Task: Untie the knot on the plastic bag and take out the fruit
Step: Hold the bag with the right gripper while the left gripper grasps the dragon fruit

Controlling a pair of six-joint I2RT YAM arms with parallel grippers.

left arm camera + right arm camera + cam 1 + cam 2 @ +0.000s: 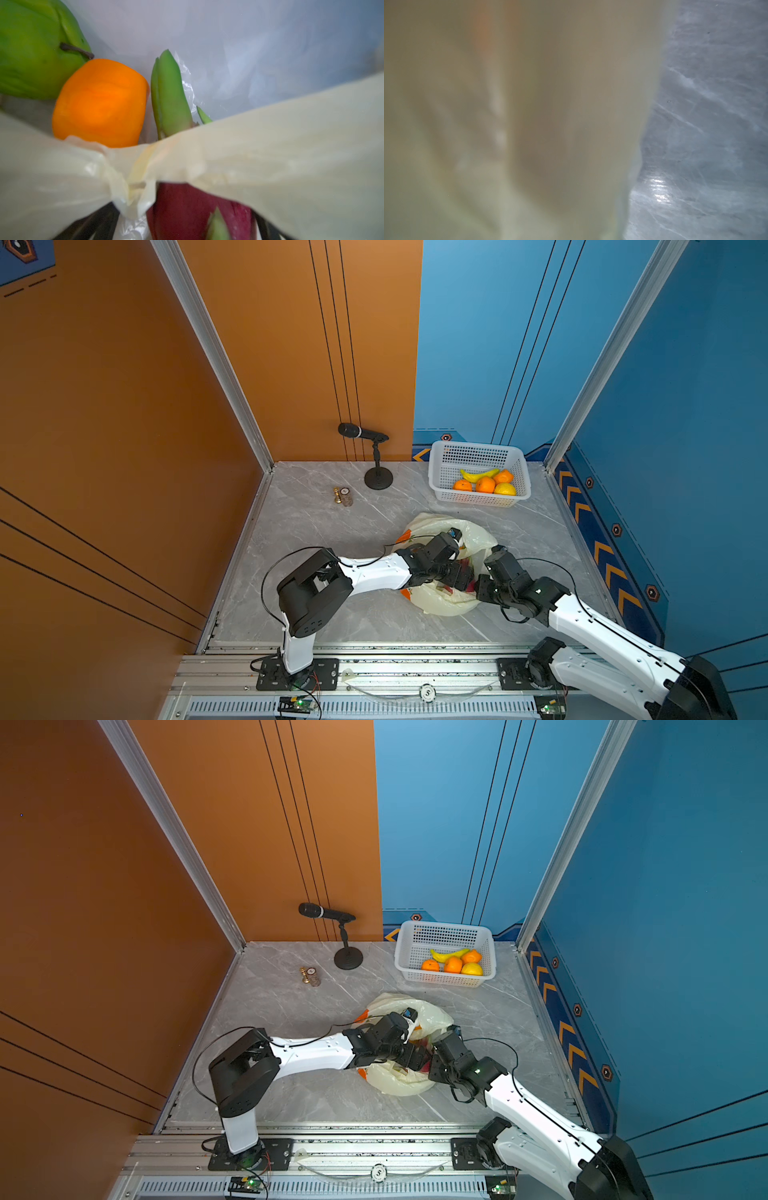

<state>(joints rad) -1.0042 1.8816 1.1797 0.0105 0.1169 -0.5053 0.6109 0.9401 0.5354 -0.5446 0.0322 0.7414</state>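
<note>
A fold of bag film is lying across the dragon fruit, so next my left gripper, its fingers already on both sides of the fruit, should grip just its pink body (190, 210) and lift it clear of the film.
The pale-yellow plastic bag (449, 605) (399, 1085) lies on the marble table with its mouth open, and both arms meet over it. My left gripper (461, 576) (185, 226) reaches inside. Its dark fingers (104, 222) stand wide apart on either side of the dark pink dragon fruit (187, 207), and a fold of bag film lies over them. Deeper in the bag lie an orange (99, 104) and a green bumpy fruit (35, 47). My right gripper (478, 585) sits at the bag's right edge. Bag film (529, 124) covers its camera and hides its jaws. The knot is out of view.
A white perforated basket (473, 456) at the back right holds a banana (478, 475), oranges and a lemon. A black microphone on a stand (376, 456) and two small trinkets (344, 496) stand at the back of the table. Walls close in on both sides.
</note>
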